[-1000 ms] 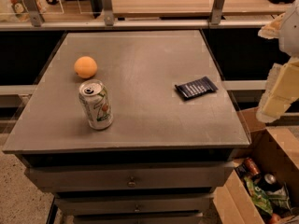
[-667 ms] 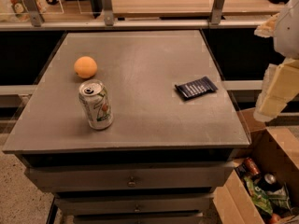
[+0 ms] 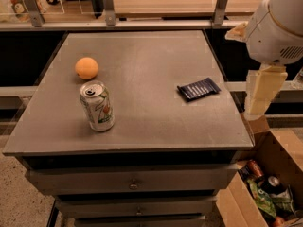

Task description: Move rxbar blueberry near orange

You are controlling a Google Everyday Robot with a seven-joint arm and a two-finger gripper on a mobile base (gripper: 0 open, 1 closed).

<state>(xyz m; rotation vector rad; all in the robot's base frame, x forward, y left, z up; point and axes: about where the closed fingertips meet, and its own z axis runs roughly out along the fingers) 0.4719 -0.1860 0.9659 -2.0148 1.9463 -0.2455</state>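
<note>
The gripper should next grab the middle of the rxbar blueberry (image 3: 198,89), leaving both bar ends free.
The rxbar blueberry (image 3: 198,89), a flat dark navy wrapper with pale lettering, lies on the grey table top (image 3: 151,122) towards its right side. The orange (image 3: 86,68) sits on the left side of the table, far from the bar. My gripper (image 3: 262,93) hangs at the right edge of the view, beyond the table's right edge, below the white arm housing (image 3: 277,27). It is to the right of the bar, apart from it, and holds nothing that I can see.
A white-green soda can (image 3: 97,106) stands upright in front of the orange. An open cardboard box (image 3: 265,188) with cans and packets sits on the floor at the lower right. Drawers (image 3: 132,183) are below the table top. A shelf rail (image 3: 142,25) runs behind the table.
The arm and gripper have shifted a little to the left, towards the table's right edge. The bar, orange and can have not moved.
</note>
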